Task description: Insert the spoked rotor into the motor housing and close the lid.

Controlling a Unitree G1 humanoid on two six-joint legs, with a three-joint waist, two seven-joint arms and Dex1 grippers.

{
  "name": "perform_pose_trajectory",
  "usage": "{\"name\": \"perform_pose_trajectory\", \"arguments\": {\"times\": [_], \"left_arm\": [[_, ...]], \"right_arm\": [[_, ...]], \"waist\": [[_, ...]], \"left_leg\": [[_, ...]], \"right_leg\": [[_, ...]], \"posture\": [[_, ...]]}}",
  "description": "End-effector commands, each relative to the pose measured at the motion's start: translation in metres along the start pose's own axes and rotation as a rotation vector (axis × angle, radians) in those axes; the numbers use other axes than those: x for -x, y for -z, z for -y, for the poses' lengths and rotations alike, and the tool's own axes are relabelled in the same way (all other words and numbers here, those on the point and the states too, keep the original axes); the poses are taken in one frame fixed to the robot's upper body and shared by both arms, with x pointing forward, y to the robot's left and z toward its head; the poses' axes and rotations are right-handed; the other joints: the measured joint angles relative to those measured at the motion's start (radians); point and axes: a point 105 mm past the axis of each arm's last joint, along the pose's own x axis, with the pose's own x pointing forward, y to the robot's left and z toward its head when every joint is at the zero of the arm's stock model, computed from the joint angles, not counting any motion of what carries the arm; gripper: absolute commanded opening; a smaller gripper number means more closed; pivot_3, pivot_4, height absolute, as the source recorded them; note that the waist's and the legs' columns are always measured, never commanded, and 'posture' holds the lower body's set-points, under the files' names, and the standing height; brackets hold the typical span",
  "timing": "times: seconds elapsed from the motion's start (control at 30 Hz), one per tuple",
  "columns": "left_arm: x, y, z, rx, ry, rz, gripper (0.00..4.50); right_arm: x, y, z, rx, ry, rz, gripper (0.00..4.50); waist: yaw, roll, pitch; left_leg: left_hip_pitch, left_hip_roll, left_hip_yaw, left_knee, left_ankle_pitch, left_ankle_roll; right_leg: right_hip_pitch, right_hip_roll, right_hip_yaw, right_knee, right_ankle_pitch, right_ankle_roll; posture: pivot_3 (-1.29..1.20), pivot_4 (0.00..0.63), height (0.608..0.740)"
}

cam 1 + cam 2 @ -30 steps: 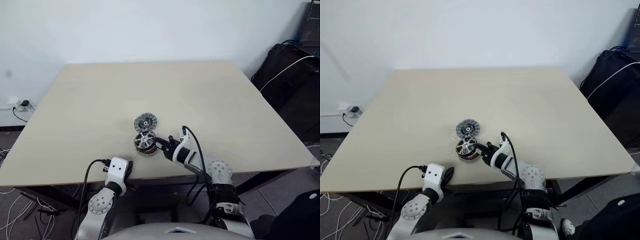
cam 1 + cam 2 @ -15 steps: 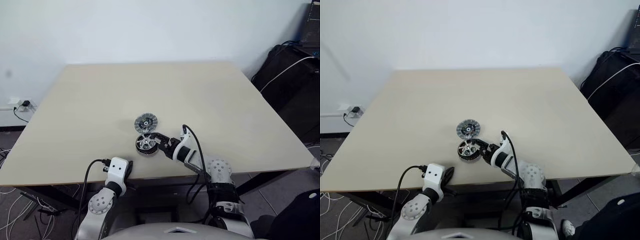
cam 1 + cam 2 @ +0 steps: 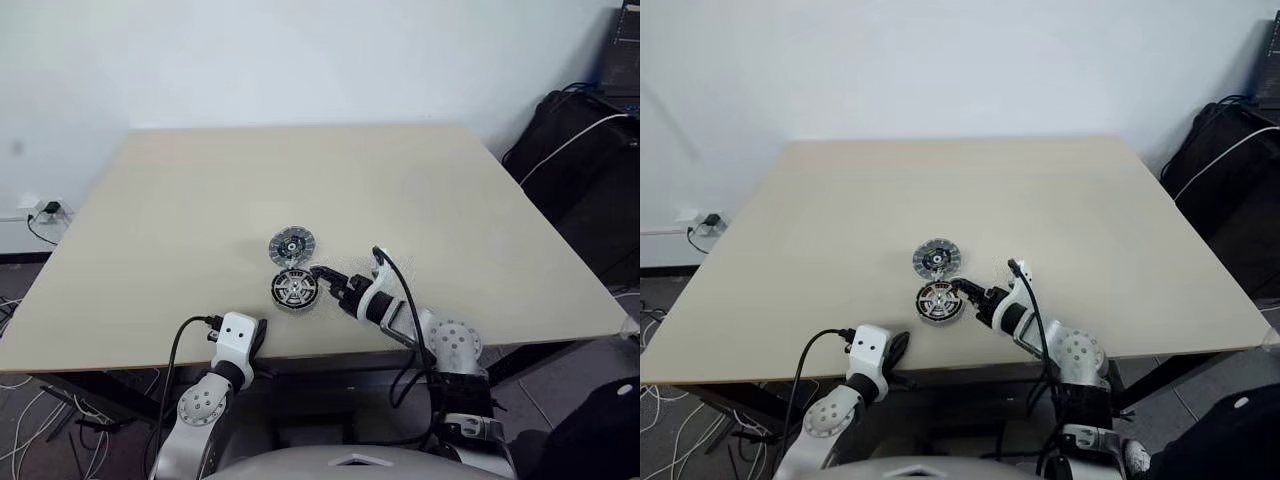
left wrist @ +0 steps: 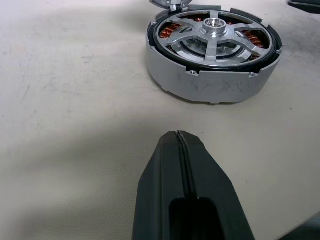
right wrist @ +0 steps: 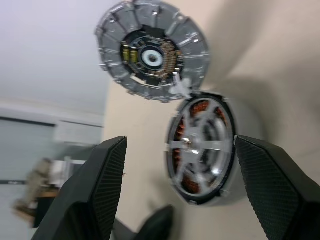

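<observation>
The lid is straight behind the motor housing, so my right gripper needs to grab the housing's near rim [image 3: 293, 306] from above and swing the lid toward its own side.
The spoked rotor [image 3: 294, 287] lies flat inside the motor housing [image 4: 210, 85], copper windings showing between its spokes. Just behind the housing and touching its rim, the lid [image 3: 292, 243] lies with its dark-ringed face up. My right gripper [image 3: 323, 279] is open at the housing's right side, its fingers [image 5: 107, 185] apart with nothing between them. Close to the table's front edge, my left gripper [image 4: 178, 136] is shut and empty, a short way in front of the housing.
The beige table [image 3: 450, 200] stretches bare behind and to both sides of the parts. Black bags with a white cable [image 3: 585, 160] stand off the table's right side. A power outlet is on the wall and cables [image 3: 40, 210] lie on the floor at left.
My right gripper has opened and drawn back to the right. The rotor, tilted in its grip before, now lies flat in the housing. The left arm has not moved.
</observation>
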Motion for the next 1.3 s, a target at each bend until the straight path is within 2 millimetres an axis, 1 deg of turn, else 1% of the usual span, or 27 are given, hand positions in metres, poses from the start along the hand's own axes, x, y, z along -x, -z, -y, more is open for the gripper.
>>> {"name": "perform_pose_trajectory", "arguments": {"times": [0.03, 0.1, 0.17, 0.23, 0.3, 0.33, 0.4, 0.43, 0.47, 0.57, 0.63, 0.7, 0.8, 0.9, 0.97, 1.03, 1.2, 1.3], "left_arm": [[-0.002, -0.016, 0.002, -0.005, 0.011, 0.062, 0.00], [-0.002, -0.016, 0.002, -0.006, 0.011, 0.063, 0.00], [-0.002, -0.016, 0.002, -0.006, 0.010, 0.064, 0.00], [-0.002, -0.016, 0.002, -0.007, 0.012, 0.063, 0.00], [-0.003, -0.016, 0.002, -0.009, 0.015, 0.063, 0.00], [-0.003, -0.016, 0.002, -0.009, 0.017, 0.063, 0.00], [-0.004, -0.017, 0.002, -0.010, 0.018, 0.064, 0.00], [-0.004, -0.017, 0.002, -0.011, 0.018, 0.065, 0.00], [-0.004, -0.017, 0.002, -0.011, 0.018, 0.064, 0.00], [-0.005, -0.016, 0.002, -0.010, 0.014, 0.062, 0.00], [-0.004, -0.016, 0.001, -0.010, 0.010, 0.063, 0.00], [-0.004, -0.016, 0.000, -0.009, 0.005, 0.064, 0.00], [-0.003, -0.016, 0.000, -0.009, 0.002, 0.064, 0.00], [-0.003, -0.016, -0.001, -0.008, -0.001, 0.065, 0.00], [-0.003, -0.016, -0.001, -0.008, -0.002, 0.065, 0.00], [-0.003, -0.016, -0.001, -0.009, -0.003, 0.066, 0.00], [-0.004, -0.017, -0.002, -0.010, -0.007, 0.069, 0.00], [-0.003, -0.017, -0.002, -0.010, -0.011, 0.070, 0.00]], "right_arm": [[0.006, -0.015, -0.014, 0.123, -0.011, 0.072, 3.65], [0.011, -0.025, -0.013, 0.215, 0.031, 0.127, 3.65], [0.017, -0.033, -0.014, 0.364, 0.080, 0.186, 3.65], [0.020, -0.035, -0.018, 0.626, 0.121, 0.208, 3.65], [0.019, -0.032, -0.023, 0.803, 0.120, 0.220, 3.65], [0.019, -0.029, -0.028, 0.842, 0.088, 0.228, 3.48], [0.016, -0.023, -0.032, 0.919, 0.049, 0.222, 3.04], [0.015, -0.022, -0.031, 0.959, 0.055, 0.212, 2.65], [0.012, -0.019, -0.026, 0.993, 0.083, 0.187, 2.39], [0.004, -0.011, -0.015, 1.036, 0.118, 0.132, 1.38], [0.001, -0.009, -0.016, 1.047, 0.108, 0.125, 0.65], [-0.002, -0.008, -0.018, 1.060, 0.094, 0.118, 0.06], [-0.006, -0.007, -0.020, 1.071, 0.084, 0.113, 0.02], [-0.012, -0.007, -0.025, 1.093, 0.077, 0.108, 0.02], [-0.017, -0.008, -0.028, 1.109, 0.070, 0.105, 0.02], [-0.023, -0.006, -0.033, 1.119, 0.052, 0.099, 0.02], [-0.040, -0.002, -0.046, 1.143, 0.013, 0.095, 0.02], [-0.049, 0.000, -0.049, 1.145, 0.008, 0.090, 0.02]], "waist": [[0.000, 0.000, 0.000], [0.000, 0.000, -0.001], [0.001, 0.000, -0.001], [0.000, 0.000, -0.001], [0.000, -0.001, -0.002], [0.000, 0.000, -0.002], [0.000, -0.001, -0.002], [0.001, -0.001, -0.002], [0.002, -0.001, -0.002], [0.004, -0.004, -0.004], [0.004, -0.005, -0.003], [0.004, -0.006, -0.003], [0.003, -0.007, -0.001], [0.001, -0.008, 0.000], [0.001, -0.008, 0.000], [0.000, -0.008, 0.000], [0.001, -0.008, 0.001], [0.001, -0.008, 0.001]], "left_leg": [[0.000, 0.000, 0.000, 0.000, 0.000, 0.000], [0.000, 0.000, 0.000, 0.000, 0.000, 0.000], [0.000, 0.000, 0.000, 0.001, 0.000, 0.000], [0.000, -0.001, 0.000, 0.001, 0.000, 0.000], [0.000, -0.001, 0.001, 0.001, 0.000, 0.001], [0.000, -0.001, 0.001, 0.001, 0.000, 0.001], [0.000, -0.002, 0.002, 0.003, -0.001, 0.002], [0.000, -0.002, 0.002, 0.003, -0.002, 0.003], [0.000, -0.002, 0.002, 0.004, -0.002, 0.003], [0.001, -0.002, 0.004, 0.007, -0.003, 0.005], [0.002, -0.002, 0.004, 0.008, -0.003, 0.005], [0.003, -0.002, 0.005, 0.007, -0.003, 0.005], [0.008, 0.000, 0.004, 0.007, -0.003, 0.004], [0.012, 0.001, 0.005, 0.007, -0.003, 0.004], [0.012, 0.001, 0.005, 0.007, -0.003, 0.004], [0.012, 0.001, 0.005, 0.007, -0.003, 0.004], [0.012, 0.001, 0.005, 0.007, -0.002, 0.004], [0.011, 0.001, 0.005, 0.007, -0.003, 0.004]], "right_leg": [[0.000, 0.000, 0.000, 0.000, 0.000, 0.000], [0.000, 0.000, 0.000, 0.000, 0.000, 0.000], [0.001, 0.000, 0.000, 0.000, 0.000, 0.000], [0.001, 0.000, 0.000, 0.000, 0.000, 0.000], [0.001, 0.000, 0.001, -0.001, -0.002, -0.002], [0.001, 0.000, 0.001, -0.001, -0.002, -0.002], [0.001, 0.000, 0.002, -0.001, -0.001, -0.002], [0.002, 0.000, 0.002, -0.001, -0.001, -0.002], [0.002, -0.001, 0.002, -0.002, -0.001, -0.002], [0.003, -0.002, 0.003, -0.002, -0.001, -0.002], [0.004, -0.002, 0.004, -0.002, -0.001, -0.002], [0.005, -0.001, 0.004, -0.001, -0.001, -0.002], [0.010, 0.000, 0.003, -0.001, -0.002, -0.002], [0.013, 0.000, 0.003, -0.001, -0.004, 0.001], [0.013, 0.000, 0.004, 0.000, -0.004, 0.001], [0.013, 0.000, 0.004, 0.000, -0.002, -0.003], [0.012, 0.000, 0.004, 0.000, -0.002, -0.003], [0.012, 0.000, 0.004, 0.000, -0.002, -0.003]], "posture": [[0.00, 0.000, 0.740], [0.00, 0.000, 0.740], [0.00, 0.000, 0.740], [0.00, 0.000, 0.740], [0.00, 0.000, 0.740], [0.00, 0.000, 0.740], [0.00, 0.000, 0.740], [0.00, 0.000, 0.740], [0.00, 0.000, 0.740], [0.00, 0.000, 0.740], [0.00, 0.000, 0.740], [0.00, 0.000, 0.740], [0.00, 0.000, 0.740], [0.00, 0.000, 0.740], [0.00, 0.000, 0.740], [0.00, 0.000, 0.740], [0.00, 0.000, 0.740], [0.00, 0.000, 0.740]]}}
